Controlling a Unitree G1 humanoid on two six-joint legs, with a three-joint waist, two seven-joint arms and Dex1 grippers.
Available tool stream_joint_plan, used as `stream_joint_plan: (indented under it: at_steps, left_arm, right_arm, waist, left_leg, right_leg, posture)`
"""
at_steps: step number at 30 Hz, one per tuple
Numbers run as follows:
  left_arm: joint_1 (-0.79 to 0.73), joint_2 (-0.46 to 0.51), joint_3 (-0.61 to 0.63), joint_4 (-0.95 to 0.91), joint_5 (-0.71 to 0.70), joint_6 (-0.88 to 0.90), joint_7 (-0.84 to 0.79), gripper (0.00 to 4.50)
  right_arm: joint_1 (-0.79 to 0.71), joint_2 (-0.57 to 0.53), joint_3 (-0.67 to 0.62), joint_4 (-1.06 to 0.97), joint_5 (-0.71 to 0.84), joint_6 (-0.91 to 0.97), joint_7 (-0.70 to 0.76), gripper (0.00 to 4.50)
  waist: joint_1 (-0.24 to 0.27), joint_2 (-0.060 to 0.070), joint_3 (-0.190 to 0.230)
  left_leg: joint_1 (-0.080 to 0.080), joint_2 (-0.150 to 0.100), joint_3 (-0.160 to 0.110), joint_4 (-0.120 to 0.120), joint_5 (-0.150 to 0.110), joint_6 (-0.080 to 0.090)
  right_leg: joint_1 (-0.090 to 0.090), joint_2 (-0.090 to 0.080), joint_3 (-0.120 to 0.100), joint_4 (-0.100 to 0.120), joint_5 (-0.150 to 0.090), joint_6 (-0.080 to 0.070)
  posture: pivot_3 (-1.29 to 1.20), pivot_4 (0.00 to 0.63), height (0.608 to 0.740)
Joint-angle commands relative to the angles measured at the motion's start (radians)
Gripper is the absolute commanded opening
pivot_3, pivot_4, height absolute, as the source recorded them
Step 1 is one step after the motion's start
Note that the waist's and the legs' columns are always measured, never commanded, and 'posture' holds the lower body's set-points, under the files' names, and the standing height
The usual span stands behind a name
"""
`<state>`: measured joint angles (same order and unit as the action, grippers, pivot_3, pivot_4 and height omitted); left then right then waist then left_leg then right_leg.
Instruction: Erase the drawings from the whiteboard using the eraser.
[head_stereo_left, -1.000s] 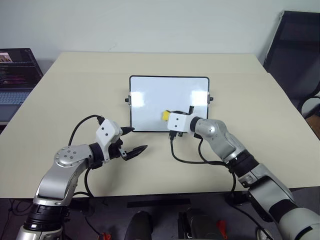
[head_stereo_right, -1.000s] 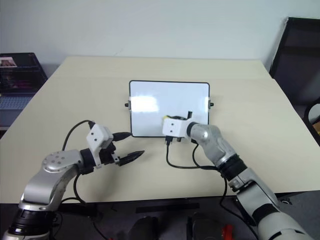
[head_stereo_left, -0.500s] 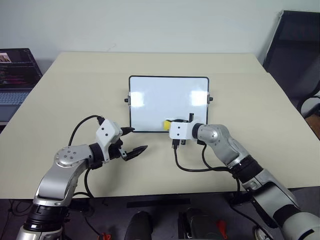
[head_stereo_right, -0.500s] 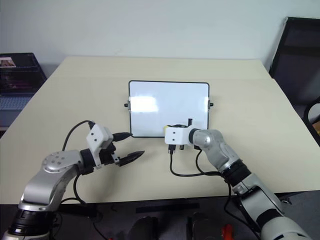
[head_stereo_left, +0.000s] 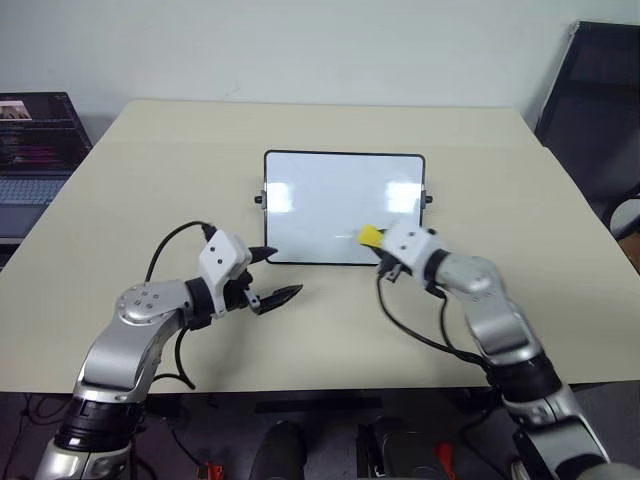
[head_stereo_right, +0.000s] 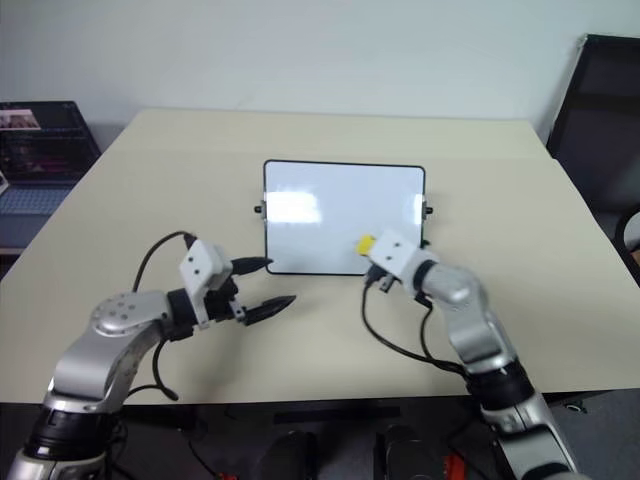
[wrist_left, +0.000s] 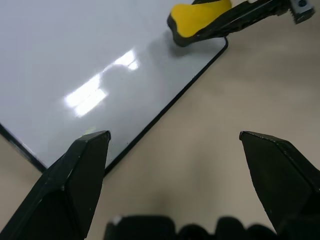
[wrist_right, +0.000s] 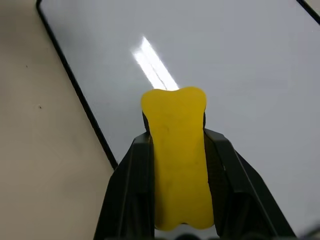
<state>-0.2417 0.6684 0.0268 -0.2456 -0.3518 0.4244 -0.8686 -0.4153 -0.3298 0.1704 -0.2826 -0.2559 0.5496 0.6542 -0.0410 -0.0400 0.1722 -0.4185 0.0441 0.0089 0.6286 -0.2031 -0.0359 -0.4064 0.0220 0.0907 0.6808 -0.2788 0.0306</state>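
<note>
My right gripper is going to let go of the yellow eraser on the bare table off the whiteboard's near corner (head_stereo_left: 477, 264), toward the side of the dark chair.
The whiteboard (head_stereo_left: 344, 200) lies flat in the middle of the table, its surface plain white with glare patches. The drawings are out of view. My right gripper (head_stereo_left: 379, 243) is shut on the yellow eraser (head_stereo_left: 369, 235), holding it over the board's near edge, right of centre. In the right wrist view the eraser (wrist_right: 175, 115) sticks out between the black fingers (wrist_right: 131, 170) above the board (wrist_right: 240, 60). My left gripper (head_stereo_left: 283, 272) hangs open just off the board's near left corner, nothing between its fingers (wrist_left: 85, 160). The left wrist view also catches the eraser (wrist_left: 197, 20).
The beige table (head_stereo_left: 150, 180) has bare room on all sides of the board. A laptop (head_stereo_left: 35, 140) stands off the table's left edge. A dark chair (head_stereo_left: 600, 100) is at the right. Black cables loop from both wrists.
My right gripper has carried the eraser to the right along the board's near edge and rolled its wrist. The left gripper has stayed put. The camera has shifted slightly.
</note>
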Motion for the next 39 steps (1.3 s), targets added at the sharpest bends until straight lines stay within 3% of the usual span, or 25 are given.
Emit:
stream_joint_plan:
  at_steps: [1,7,12,15,19,28,29,31,37,39]
  left_arm:
    - [-0.048,-0.01,-0.023,-0.03,-0.026,-0.001,-0.032,4.5]
    - [-0.16,-0.029,-0.148,0.028,-0.016,-0.041,-0.177,4.5]
    - [-0.26,-0.088,-0.225,0.103,0.002,-0.082,-0.241,4.5]
    - [-0.346,-0.157,-0.284,0.175,0.024,-0.118,-0.282,4.5]
    - [-0.386,-0.208,-0.298,0.246,0.048,-0.15,-0.279,4.5]
    - [-0.317,-0.227,-0.285,0.197,0.054,-0.144,-0.241,4.5]
    - [-0.306,-0.228,-0.285,0.188,0.055,-0.146,-0.236,4.5]
    - [-0.294,-0.228,-0.288,0.174,0.057,-0.148,-0.231,4.5]
    - [-0.272,-0.209,-0.249,0.16,0.051,-0.14,-0.198,4.5]
    - [-0.261,-0.203,-0.228,0.145,0.049,-0.129,-0.169,4.5]
  right_arm:
    - [0.077,-0.012,-0.105,-0.194,0.045,0.182,-0.014,1.0]
    - [0.224,0.106,-0.249,-0.349,0.084,0.424,-0.155,1.0]
    - [0.191,0.22,-0.327,-0.308,0.118,0.496,-0.29,1.0]
    - [0.131,0.291,-0.406,-0.232,0.143,0.479,-0.388,1.0]
    - [0.088,0.296,-0.426,-0.156,0.169,0.449,-0.44,1.0]
    - [0.087,0.312,-0.528,-0.019,0.266,0.335,-0.529,1.0]
    - [0.1,0.313,-0.527,-0.009,0.279,0.321,-0.525,1.71]
    - [0.118,0.302,-0.513,0.007,0.299,0.302,-0.509,2.2]
    - [0.131,0.243,-0.461,0.008,0.319,0.26,-0.49,4.38]
    - [0.123,0.209,-0.435,-0.006,0.316,0.22,-0.48,4.48]
  waist:
    - [0.001,0.0,0.0]
    - [-0.003,0.0,0.0]
    - [-0.014,0.0,0.0]
    - [-0.013,0.0,0.0]
    - [-0.017,0.0,0.0]
    - [-0.017,0.001,0.0]
    - [-0.017,0.001,0.0]
    - [-0.017,0.001,0.0]
    - [-0.018,0.001,0.0]
    - [-0.018,0.001,0.0]
  left_leg:
    - [0.0,0.0,0.0,0.0,0.0,0.0]
    - [0.001,0.0,0.002,0.0,0.0,0.0]
    - [0.002,0.0,0.003,0.0,0.0,0.0]
    - [0.001,-0.001,0.003,0.001,0.0,0.0]
    - [0.001,-0.005,0.003,0.0,0.0,0.0]
    - [0.0,-0.002,0.002,-0.001,0.0,0.0]
    - [0.0,-0.002,0.002,-0.001,0.0,0.0]
    - [0.0,-0.001,0.002,-0.001,0.0,0.0]
    - [0.001,-0.001,0.003,-0.001,0.0,0.0]
    - [0.001,-0.001,0.003,-0.001,0.0,0.0]
  right_leg:
    - [0.0,0.0,0.0,0.0,0.0,0.0]
    - [0.0,0.001,0.001,0.0,0.0,0.0]
    - [0.0,0.003,0.003,0.0,0.0,0.0]
    - [0.0,0.003,0.002,0.0,0.0,0.0]
    - [0.0,0.003,0.003,0.0,0.0,0.001]
    - [-0.001,0.003,0.003,0.0,-0.001,0.0]
    - [-0.001,0.003,0.003,0.0,-0.001,0.0]
    - [-0.001,0.003,0.003,0.0,-0.001,0.0]
    - [-0.001,0.003,0.004,0.0,-0.001,0.0]
    - [0.0,0.003,0.004,0.0,-0.001,0.0]
  posture:
    - [0.0,0.15,0.74]
    - [0.0,0.15,0.74]
    - [0.0,0.15,0.74]
    - [0.0,0.15,0.74]
    - [0.0,0.15,0.74]
    - [0.0,0.15,0.74]
    - [0.0,0.15,0.74]
    - [0.0,0.15,0.74]
    - [0.0,0.15,0.74]
    - [0.0,0.15,0.74]
